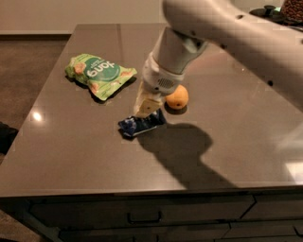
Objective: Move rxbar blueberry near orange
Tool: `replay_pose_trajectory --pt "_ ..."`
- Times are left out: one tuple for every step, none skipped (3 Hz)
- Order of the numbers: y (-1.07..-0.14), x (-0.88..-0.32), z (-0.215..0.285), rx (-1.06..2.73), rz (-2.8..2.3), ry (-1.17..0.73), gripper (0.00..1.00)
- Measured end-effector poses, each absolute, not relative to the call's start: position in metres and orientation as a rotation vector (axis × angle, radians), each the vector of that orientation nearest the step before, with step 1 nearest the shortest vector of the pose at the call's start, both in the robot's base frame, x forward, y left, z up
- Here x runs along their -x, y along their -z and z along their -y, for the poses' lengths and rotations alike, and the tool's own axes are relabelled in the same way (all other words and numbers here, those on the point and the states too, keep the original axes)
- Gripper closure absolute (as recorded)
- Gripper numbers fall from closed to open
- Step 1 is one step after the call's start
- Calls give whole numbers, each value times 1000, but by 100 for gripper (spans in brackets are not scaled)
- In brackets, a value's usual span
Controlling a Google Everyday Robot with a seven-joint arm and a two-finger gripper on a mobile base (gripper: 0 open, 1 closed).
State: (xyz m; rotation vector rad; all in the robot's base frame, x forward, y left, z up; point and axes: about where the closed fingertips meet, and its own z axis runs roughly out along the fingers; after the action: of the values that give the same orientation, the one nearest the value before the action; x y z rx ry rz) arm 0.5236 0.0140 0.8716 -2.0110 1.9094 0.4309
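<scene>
Next, I release the rxbar blueberry on the table just before the orange [193, 114], opposite the green chip bag.
The rxbar blueberry [141, 125], a dark navy-blue wrapper, hangs tilted just above the dark tabletop [71, 142], a little left of and below the orange. My gripper [147, 111] comes down from the upper right and is shut on the bar's middle, at its upper edge. The orange [177, 98], small and round, rests on the table just right of the gripper, partly hidden behind the wrist.
A green chip bag [99, 73] lies at the back left of the table. Dark jars [284, 12] stand at the far right back corner. The table's front edge runs above a cabinet with a drawer handle [144, 217].
</scene>
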Motion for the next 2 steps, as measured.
replay_pose_trajectory --pt "-873 -539 36 1917 -1992 -395 100" --pt "-874 -545 74 1850 -2049 -375 100"
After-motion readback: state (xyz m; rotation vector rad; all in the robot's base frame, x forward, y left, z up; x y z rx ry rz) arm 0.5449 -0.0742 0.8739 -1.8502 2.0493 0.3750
